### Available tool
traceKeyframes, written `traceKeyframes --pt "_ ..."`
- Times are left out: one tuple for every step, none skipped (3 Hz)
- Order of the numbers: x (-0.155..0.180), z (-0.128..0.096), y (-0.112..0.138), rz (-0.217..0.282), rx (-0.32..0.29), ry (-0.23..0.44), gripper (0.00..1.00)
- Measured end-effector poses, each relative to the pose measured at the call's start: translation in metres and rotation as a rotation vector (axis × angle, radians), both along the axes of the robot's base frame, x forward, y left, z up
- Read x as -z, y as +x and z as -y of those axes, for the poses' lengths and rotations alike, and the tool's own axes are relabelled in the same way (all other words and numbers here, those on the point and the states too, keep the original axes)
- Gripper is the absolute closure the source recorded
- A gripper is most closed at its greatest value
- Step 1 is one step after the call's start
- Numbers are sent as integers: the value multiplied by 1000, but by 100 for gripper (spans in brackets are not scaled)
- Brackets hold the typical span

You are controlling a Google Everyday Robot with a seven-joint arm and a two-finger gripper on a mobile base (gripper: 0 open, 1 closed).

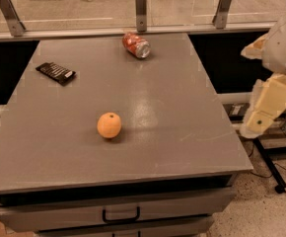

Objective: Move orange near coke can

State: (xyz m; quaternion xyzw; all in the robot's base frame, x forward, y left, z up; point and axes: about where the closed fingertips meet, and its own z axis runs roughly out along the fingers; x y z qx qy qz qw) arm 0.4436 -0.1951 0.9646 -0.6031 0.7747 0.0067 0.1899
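Next, I grip the orange's sides point(110, 125) near the grey table's front middle.
The orange point(109, 125) sits upright on the grey table point(172, 107), near the front middle, with its dark stem dimple on top. The coke can point(136, 45) lies on its side at the far edge of the table, its silver end facing the front right. The orange and the can are well apart. My gripper point(256, 124) hangs at the right, off the table's right edge and clear of both objects, holding nothing that I can see.
A flat black packet point(56, 72) lies at the table's far left. Metal posts point(141, 9) and a rail run behind the table. A drawer handle point(121, 215) shows below the front edge. A black stand leg point(268, 164) is on the floor at right.
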Motion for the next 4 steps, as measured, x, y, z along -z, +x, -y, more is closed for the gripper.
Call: traceKeyframes --pt "27 -69 9 -8 -97 195 0" --pt "45 -133 18 -22 -188 363 0" --pt "57 -193 17 -45 -263 497 0" --pt "74 -239 11 -68 -300 572 0"
